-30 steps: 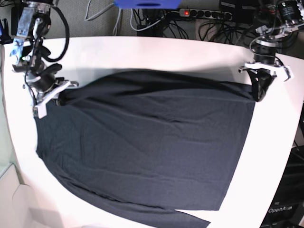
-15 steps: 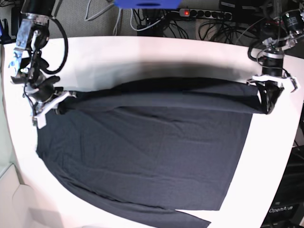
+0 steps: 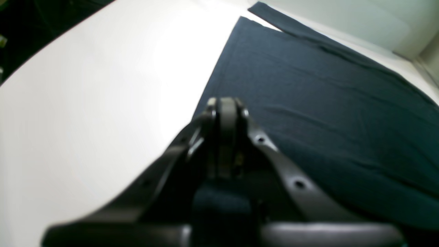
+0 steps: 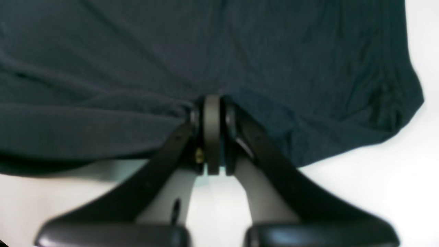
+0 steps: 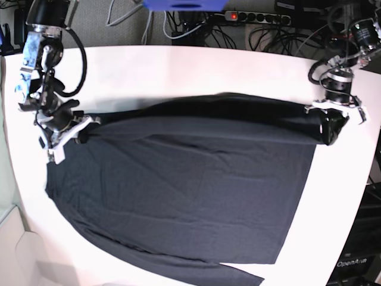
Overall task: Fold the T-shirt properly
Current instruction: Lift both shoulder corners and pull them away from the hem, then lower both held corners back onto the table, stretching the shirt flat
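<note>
I will let go of the dark navy T-shirt's corner with my left gripper, flat against the shirt's spread body (image 5: 314, 127), near the shirt's outer edge.
The dark navy T-shirt (image 5: 178, 190) lies spread across the white table (image 5: 178, 65), with a sleeve trailing to the front edge. Its far edge is raised off the table as a taut band between both grippers. My left gripper (image 5: 330, 128) is at the right of the base view, shut on the far right corner. In the left wrist view the fingertips (image 3: 224, 106) are pressed together, with dark T-shirt (image 3: 325, 103) beyond. My right gripper (image 5: 80, 132), on the left, is shut on the far left corner; its wrist view shows the gripper (image 4: 212, 103) pinching the edge of the T-shirt (image 4: 171, 51).
A power strip and tangled cables (image 5: 256, 18) lie behind the table's far edge, beside a blue object (image 5: 184, 5). The table's right edge runs close to my left gripper, with black equipment (image 5: 363, 250) below it. Bare tabletop lies beyond the shirt.
Both grippers have lifted the shirt's far edge off the table and drawn it slightly toward the front; it now hangs as a taut raised band casting a shadow.
</note>
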Controlling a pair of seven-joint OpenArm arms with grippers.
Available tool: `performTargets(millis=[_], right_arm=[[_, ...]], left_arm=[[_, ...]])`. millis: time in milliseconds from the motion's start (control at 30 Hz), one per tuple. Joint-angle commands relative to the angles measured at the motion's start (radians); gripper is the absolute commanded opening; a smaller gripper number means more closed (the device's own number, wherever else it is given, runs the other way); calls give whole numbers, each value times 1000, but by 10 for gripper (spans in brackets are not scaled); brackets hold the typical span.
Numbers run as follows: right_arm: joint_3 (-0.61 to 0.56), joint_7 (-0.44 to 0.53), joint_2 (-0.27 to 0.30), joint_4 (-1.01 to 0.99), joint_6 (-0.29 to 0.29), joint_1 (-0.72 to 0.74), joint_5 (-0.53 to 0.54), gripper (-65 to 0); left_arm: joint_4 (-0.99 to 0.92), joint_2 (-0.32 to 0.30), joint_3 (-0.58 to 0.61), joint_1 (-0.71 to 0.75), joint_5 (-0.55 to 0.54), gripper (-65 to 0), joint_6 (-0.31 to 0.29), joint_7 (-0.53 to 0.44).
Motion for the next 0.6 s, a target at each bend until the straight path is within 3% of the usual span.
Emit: performTargets(millis=[0, 567], right_arm=[[3, 28, 13, 18, 4, 26, 8, -650], [-12, 29, 16, -45, 4, 75, 8, -650]], left_arm=[[1, -18, -10, -10, 6, -650, -4, -18], [-88, 8, -8, -80, 6, -650, -4, 252]])
